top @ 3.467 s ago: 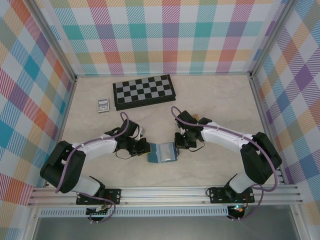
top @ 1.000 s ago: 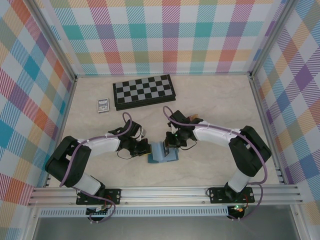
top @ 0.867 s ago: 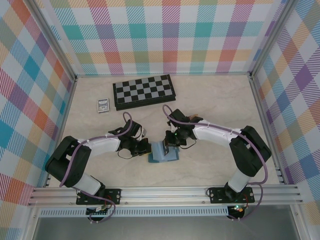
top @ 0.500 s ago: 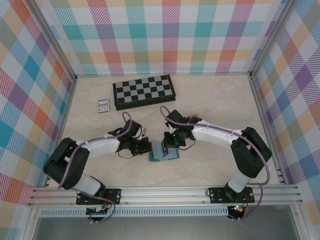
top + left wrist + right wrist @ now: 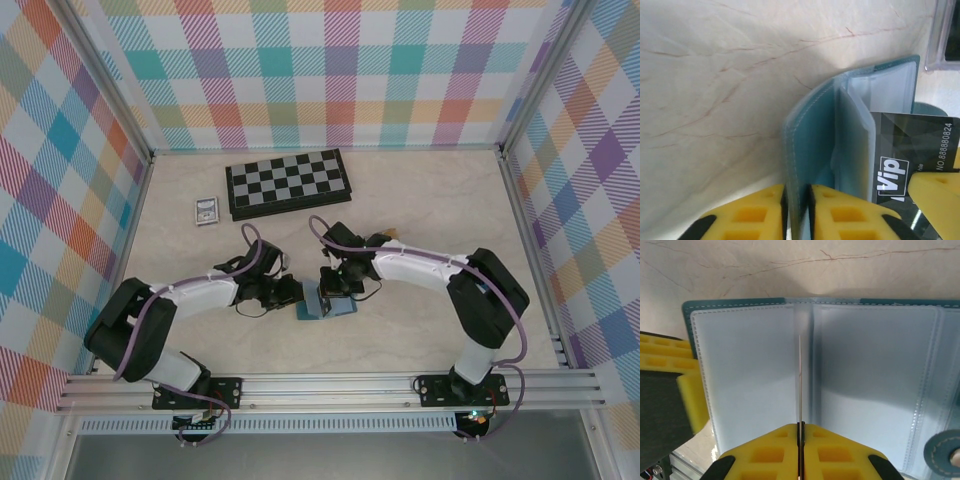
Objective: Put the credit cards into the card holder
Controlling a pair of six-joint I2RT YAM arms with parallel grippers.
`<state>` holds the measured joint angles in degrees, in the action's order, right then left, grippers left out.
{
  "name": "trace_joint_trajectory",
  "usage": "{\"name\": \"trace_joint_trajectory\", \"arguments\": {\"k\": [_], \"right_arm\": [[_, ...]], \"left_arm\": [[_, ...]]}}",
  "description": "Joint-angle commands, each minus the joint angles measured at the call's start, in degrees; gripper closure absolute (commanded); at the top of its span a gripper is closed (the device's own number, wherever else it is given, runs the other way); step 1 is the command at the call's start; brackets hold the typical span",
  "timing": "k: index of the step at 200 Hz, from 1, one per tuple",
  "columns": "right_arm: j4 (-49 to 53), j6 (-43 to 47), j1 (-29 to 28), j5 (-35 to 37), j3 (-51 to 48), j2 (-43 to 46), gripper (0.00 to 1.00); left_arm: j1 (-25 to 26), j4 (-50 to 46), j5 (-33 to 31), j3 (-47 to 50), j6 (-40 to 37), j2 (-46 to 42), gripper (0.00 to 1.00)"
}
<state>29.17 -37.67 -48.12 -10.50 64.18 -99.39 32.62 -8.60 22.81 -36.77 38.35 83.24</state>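
The cover curls upright with its clear sleeve steep beside the credit card, so my left gripper should open, lay the cover flatter and retake its outer edge [image 5: 791, 142].
The teal-blue card holder [image 5: 326, 303] lies part open on the table between both arms. My left gripper [image 5: 288, 293] is shut on the holder's upright outer cover [image 5: 796, 150], which fills the narrow gap between its yellow fingers [image 5: 755, 215]. My right gripper [image 5: 337, 286] is shut on a black credit card [image 5: 910, 145] marked VIP. That card shows edge-on [image 5: 800, 380] in the right wrist view, pointing at the fold between the clear sleeves [image 5: 750, 370]. Its front corner touches the sleeve edge; whether it is inside a slot I cannot tell.
The black-and-white chessboard [image 5: 288, 183] lies at the back, with a small silver-grey framed rectangle [image 5: 206, 210] to its left. A clear box edge [image 5: 946, 35] stands just beyond the holder. Bare table spreads to the right and front.
My right gripper has carried the card left, over the holder. The holder has stayed about as wide and hardly moved. The left arm has barely moved.
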Motion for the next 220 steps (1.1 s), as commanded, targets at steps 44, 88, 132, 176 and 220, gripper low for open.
{"name": "trace_joint_trajectory", "arguments": {"k": [44,88,132,176,220], "right_arm": [[-3.0,-2.4,-0.2,-0.7,-2.3,-1.4,0.92],[-4.4,-3.0,0.2,-1.5,-3.2,-0.7,0.91],[-6.5,-3.5,1.5,-3.5,-4.7,0.4,0.91],[-7.1,-3.3,2.6,-4.1,-5.4,1.6,0.91],[-13.2,-2.7,6.1,-8.0,-10.6,5.1,0.91]], "left_arm": [[0.5,-4.3,-7.7,3.5,2.7,-10.1,0.49],[0.5,-0.3,-3.4,3.0,1.9,-5.9,0.49],[0.5,1.2,-2.7,1.8,0.8,-2.6,0.63],[0.5,1.2,-1.4,0.3,-1.7,1.3,0.85],[0.6,0.6,0.2,-1.6,-5.8,5.0,0.95]]}}
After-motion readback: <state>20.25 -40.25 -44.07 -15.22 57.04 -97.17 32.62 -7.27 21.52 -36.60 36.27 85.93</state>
